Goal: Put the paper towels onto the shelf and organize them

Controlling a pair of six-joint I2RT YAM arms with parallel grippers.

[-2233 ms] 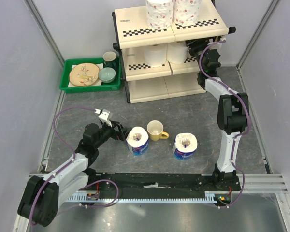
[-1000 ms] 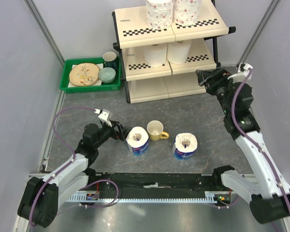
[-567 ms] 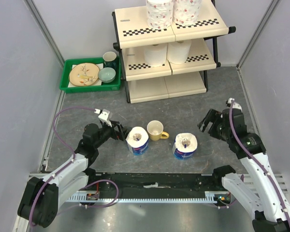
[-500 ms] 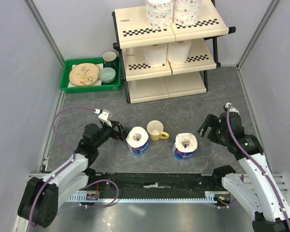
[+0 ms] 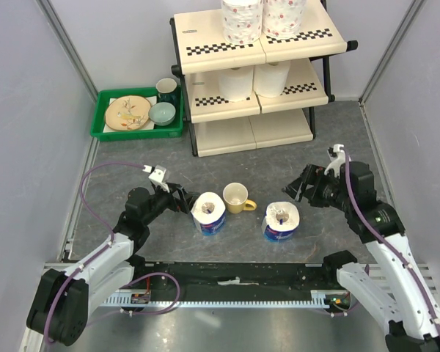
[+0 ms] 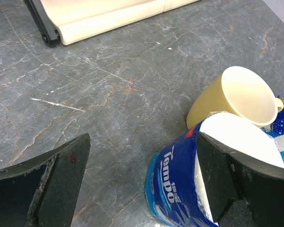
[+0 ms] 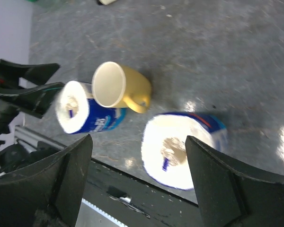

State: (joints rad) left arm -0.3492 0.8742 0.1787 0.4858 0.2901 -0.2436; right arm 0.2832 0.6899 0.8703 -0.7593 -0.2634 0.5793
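The robot's right gripper will next grab the blue-wrapped paper towel beside the left gripper by the paper towel's top edge (image 5: pixel 219 206) (image 7: pixel 84 108) nearest the yellow mug.
The shelf (image 5: pixel 199 35) stands at the back, with two floral paper towels (image 5: pixel 242 19) on its top tier and two plain ones (image 5: pixel 237 83) on the middle tier. Two blue-wrapped paper towels stand on the floor: one (image 5: pixel 209 213) left of the yellow mug, one (image 5: pixel 281 222) to its right. My left gripper (image 5: pixel 182 202) is open, low beside the left roll (image 6: pixel 189 184); its right finger (image 6: pixel 227 179) overlaps that roll's top. My right gripper (image 5: pixel 302 189) hangs open just right of and above the right roll (image 7: pixel 177 151), which shows between its fingers.
A yellow mug (image 5: pixel 237 196) stands between the two floor rolls, close to the left one. A green tray (image 5: pixel 106 132) with a plate, a bowl and a dark cup sits left of the shelf, the cup behind the bowl. Grey walls close in both sides.
My right arm has drawn back from the shelf's middle tier and swung down towards the front, ending over the right blue roll, jaws open. The left arm and the rolls have not moved.
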